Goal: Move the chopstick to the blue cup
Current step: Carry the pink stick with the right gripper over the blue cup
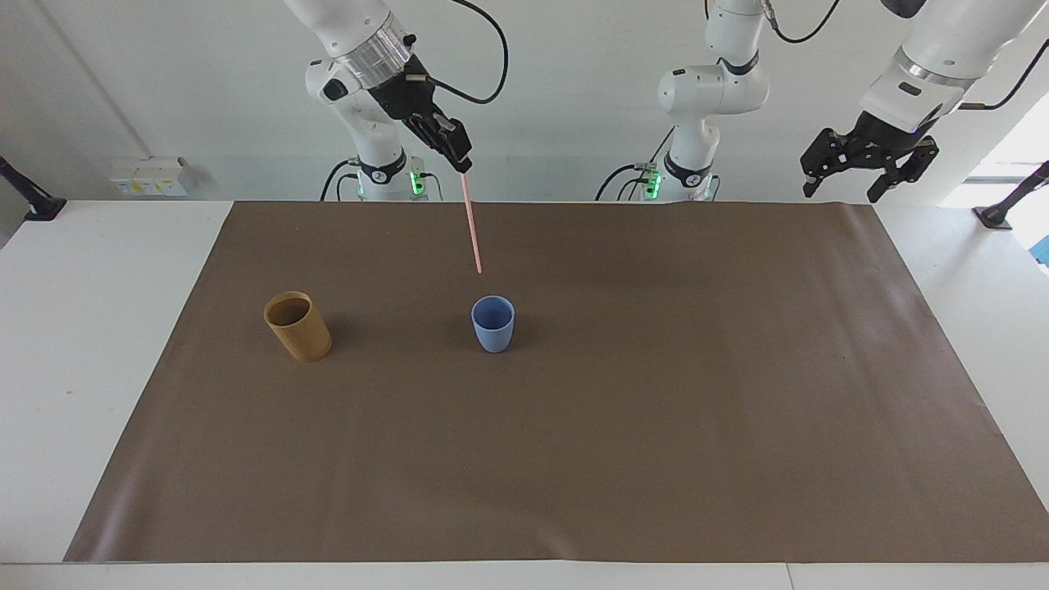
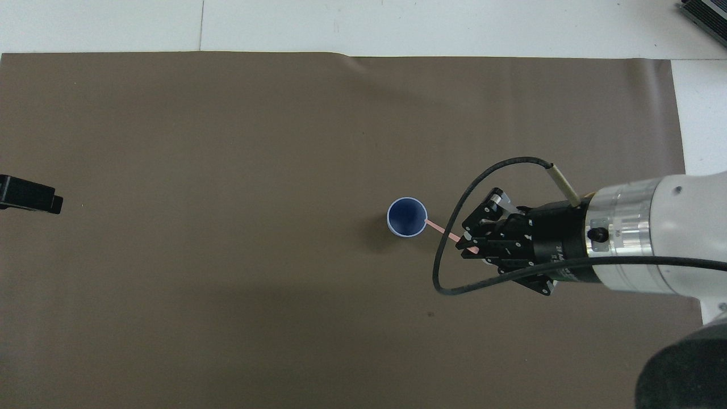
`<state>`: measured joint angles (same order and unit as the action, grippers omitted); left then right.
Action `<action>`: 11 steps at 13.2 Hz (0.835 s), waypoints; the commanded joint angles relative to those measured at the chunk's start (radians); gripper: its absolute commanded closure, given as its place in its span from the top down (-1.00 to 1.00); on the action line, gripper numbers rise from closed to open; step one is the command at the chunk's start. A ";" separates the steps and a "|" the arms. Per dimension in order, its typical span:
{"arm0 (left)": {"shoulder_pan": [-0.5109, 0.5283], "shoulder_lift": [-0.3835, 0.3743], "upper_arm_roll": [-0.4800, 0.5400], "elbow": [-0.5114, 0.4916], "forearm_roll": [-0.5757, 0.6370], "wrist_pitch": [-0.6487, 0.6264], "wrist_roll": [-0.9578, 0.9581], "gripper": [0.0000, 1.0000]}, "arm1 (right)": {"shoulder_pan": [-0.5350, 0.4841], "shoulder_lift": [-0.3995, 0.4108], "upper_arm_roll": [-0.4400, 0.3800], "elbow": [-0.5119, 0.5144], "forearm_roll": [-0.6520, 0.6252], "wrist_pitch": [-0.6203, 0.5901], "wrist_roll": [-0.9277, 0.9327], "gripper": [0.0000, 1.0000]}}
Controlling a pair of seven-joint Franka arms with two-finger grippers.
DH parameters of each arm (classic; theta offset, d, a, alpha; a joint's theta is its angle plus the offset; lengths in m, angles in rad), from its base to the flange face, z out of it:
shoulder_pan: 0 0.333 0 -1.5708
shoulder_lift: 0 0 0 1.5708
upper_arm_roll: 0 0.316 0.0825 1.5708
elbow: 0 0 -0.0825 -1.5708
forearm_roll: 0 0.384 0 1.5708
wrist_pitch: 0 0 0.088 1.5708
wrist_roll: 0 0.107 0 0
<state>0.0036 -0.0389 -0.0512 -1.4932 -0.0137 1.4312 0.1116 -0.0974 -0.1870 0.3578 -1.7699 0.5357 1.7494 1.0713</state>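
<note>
The robot's right hand should release the pale-pink chopstick inside the upright blue cup (image 2: 403, 220), so that it stays leaning on the cup's rim. The chopstick now hangs a little above the cup.
My right gripper (image 1: 460, 161) is shut on the top end of the pale-pink chopstick (image 1: 472, 225), which hangs nearly upright in the air. Its lower tip is a little above the blue cup (image 1: 492, 324), over the part of the rim toward the right arm's end of the table. In the overhead view the chopstick (image 2: 440, 228) runs from the right gripper (image 2: 467, 245) to the edge of the blue cup (image 2: 406, 217). The cup stands upright and looks empty. My left gripper (image 1: 840, 193) waits open and raised at its own end of the table, with just its tip (image 2: 31, 196) in the overhead view.
A taller tan-brown cup (image 1: 297, 326) stands beside the blue cup, toward the right arm's end; my right arm hides it in the overhead view. Both cups stand on a brown mat (image 1: 656, 410) that covers most of the white table.
</note>
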 commanded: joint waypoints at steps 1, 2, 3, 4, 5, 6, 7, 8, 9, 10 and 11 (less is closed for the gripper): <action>0.007 -0.013 -0.001 -0.007 -0.009 -0.015 0.006 1.00 | 0.028 0.035 0.001 -0.031 -0.002 0.071 0.056 -1.00; 0.007 -0.013 -0.001 -0.009 -0.009 -0.015 0.005 1.00 | 0.031 0.029 0.001 -0.049 -0.011 0.087 0.064 -1.00; 0.007 -0.013 -0.001 -0.009 -0.009 -0.015 0.006 1.00 | 0.034 0.032 0.001 -0.066 -0.014 0.096 0.058 -1.00; 0.007 -0.013 -0.001 -0.007 -0.009 -0.015 0.006 1.00 | 0.038 0.032 0.001 -0.086 -0.019 0.113 0.043 -1.00; 0.007 -0.013 -0.001 -0.007 -0.009 -0.015 0.005 1.00 | 0.039 0.032 0.001 -0.101 -0.023 0.119 0.035 -1.00; 0.007 -0.013 -0.001 -0.007 -0.009 -0.015 0.006 1.00 | 0.042 0.031 0.001 -0.126 -0.026 0.121 0.016 -1.00; 0.007 -0.013 -0.001 -0.009 -0.009 -0.015 0.006 1.00 | 0.053 0.029 0.001 -0.141 -0.028 0.130 -0.014 -1.00; 0.007 -0.013 -0.001 -0.009 -0.009 -0.015 0.006 1.00 | 0.070 0.027 0.001 -0.167 -0.028 0.159 -0.024 -1.00; 0.007 -0.013 -0.001 -0.007 -0.009 -0.015 0.005 1.00 | 0.077 0.023 0.001 -0.190 -0.028 0.192 -0.028 -1.00; 0.007 -0.013 -0.001 -0.009 -0.009 -0.015 0.006 1.00 | 0.076 0.021 0.001 -0.198 -0.029 0.199 -0.042 -1.00; 0.007 -0.013 -0.001 -0.007 -0.009 -0.015 0.006 1.00 | 0.077 0.029 0.001 -0.212 -0.039 0.208 -0.112 -1.00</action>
<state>0.0036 -0.0389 -0.0512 -1.4932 -0.0137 1.4305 0.1116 -0.0192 -0.1407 0.3589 -1.9362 0.5185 1.9228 1.0435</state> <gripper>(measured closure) 0.000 0.868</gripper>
